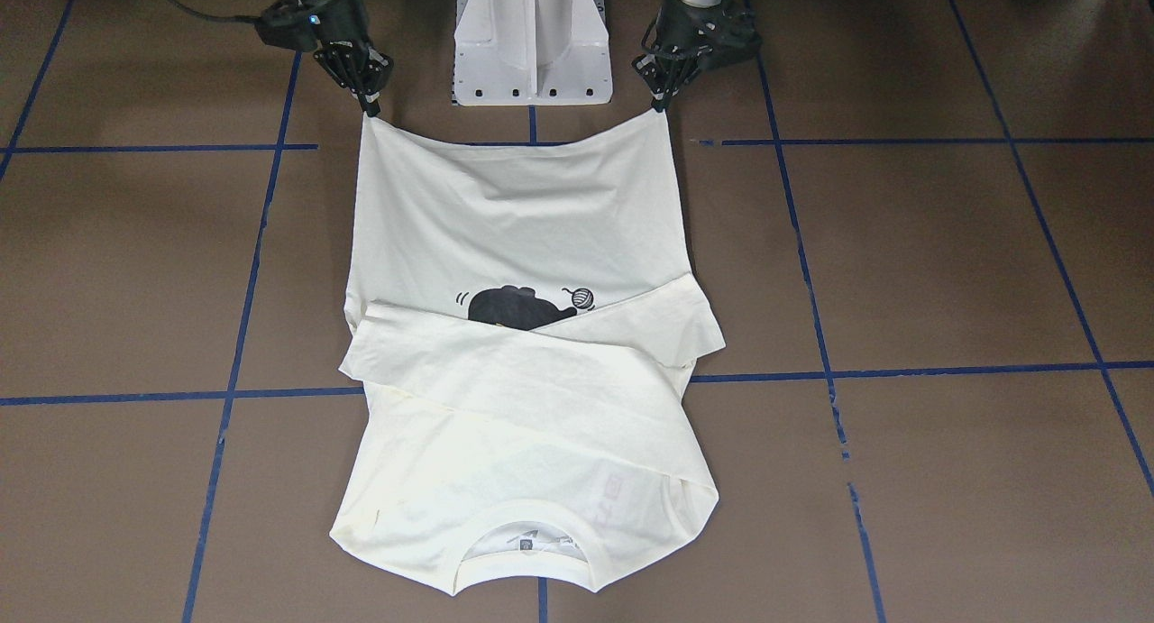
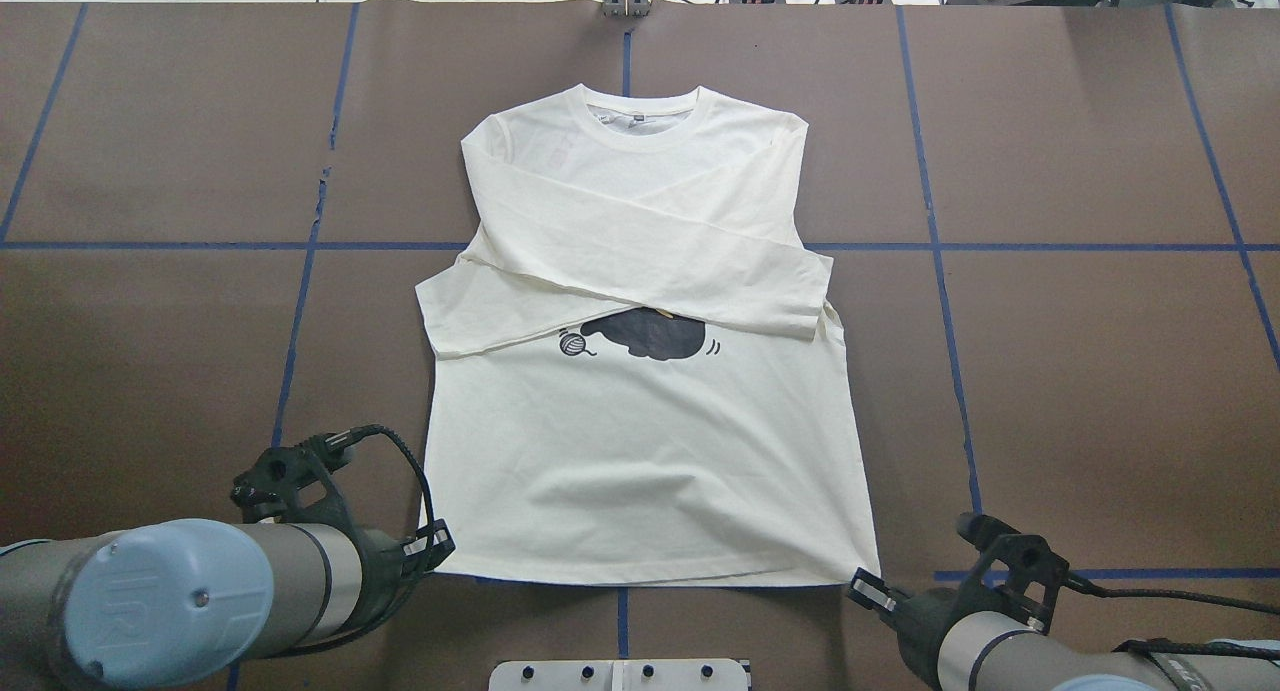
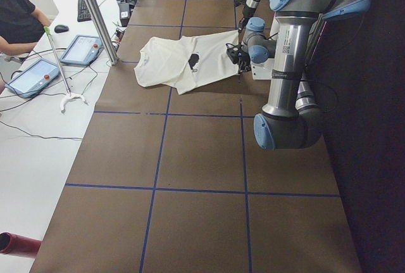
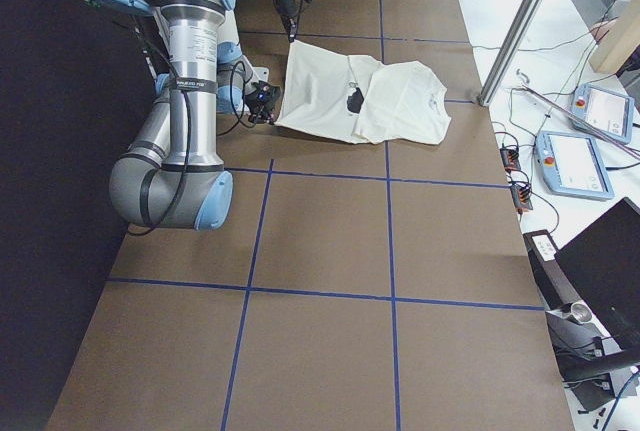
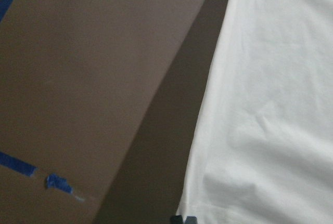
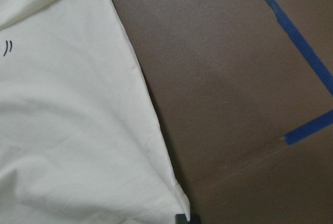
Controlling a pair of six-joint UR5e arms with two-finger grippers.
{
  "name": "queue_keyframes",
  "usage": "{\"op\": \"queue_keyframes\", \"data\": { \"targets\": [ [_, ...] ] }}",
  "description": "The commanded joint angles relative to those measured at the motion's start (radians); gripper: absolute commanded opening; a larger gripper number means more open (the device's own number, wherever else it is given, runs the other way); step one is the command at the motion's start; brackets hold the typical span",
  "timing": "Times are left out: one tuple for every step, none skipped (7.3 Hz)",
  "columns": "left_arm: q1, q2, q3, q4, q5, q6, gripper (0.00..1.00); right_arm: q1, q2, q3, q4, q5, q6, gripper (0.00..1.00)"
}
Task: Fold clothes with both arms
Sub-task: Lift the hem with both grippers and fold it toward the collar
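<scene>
My right gripper is holding its hem corner of the T-shirt. It will let go of that corner on the T-shirt's near-side outer edge (image 1: 356,480), just short of the shoulder corner.
The cream-white T-shirt (image 1: 514,217) lies front up on the brown table, neckline (image 1: 527,537) away from the robot. Both long sleeves are folded across the chest and partly cover the black cat print (image 1: 518,307). The lettering is hidden. My left gripper (image 1: 661,107) is shut on one hem corner and my right gripper (image 1: 370,109) on the other; the hem sags between them, slightly raised. In the overhead view the shirt (image 2: 650,451) spans from the left gripper (image 2: 443,543) to the right gripper (image 2: 862,583). Each wrist view shows a shirt edge (image 5: 260,130) (image 6: 78,130).
The white pedestal base (image 1: 532,41) stands between the arms, just behind the hem. Blue tape lines (image 1: 902,371) grid the brown table. A metal pole (image 3: 95,13) and operator tablets (image 3: 79,48) stand along the table's side, across from the robot.
</scene>
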Motion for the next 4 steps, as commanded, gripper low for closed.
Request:
{"op": "queue_keyframes", "data": {
  "targets": [
    [0.016,-0.006,-0.043,0.039,-0.065,-0.043,0.00,-0.001,-0.055,0.104,-0.001,-0.005,-0.001,0.00],
    [-0.007,-0.013,-0.047,0.039,-0.066,-0.029,0.00,0.062,-0.046,0.123,-0.001,-0.002,-0.005,0.00],
    [-0.094,-0.074,-0.023,0.037,-0.065,0.009,0.00,0.124,-0.004,0.112,-0.001,0.011,-0.065,0.00],
    [-0.184,-0.138,0.024,0.040,-0.066,0.125,0.00,0.242,0.083,0.083,-0.014,0.061,-0.141,0.00]
  ]
}}
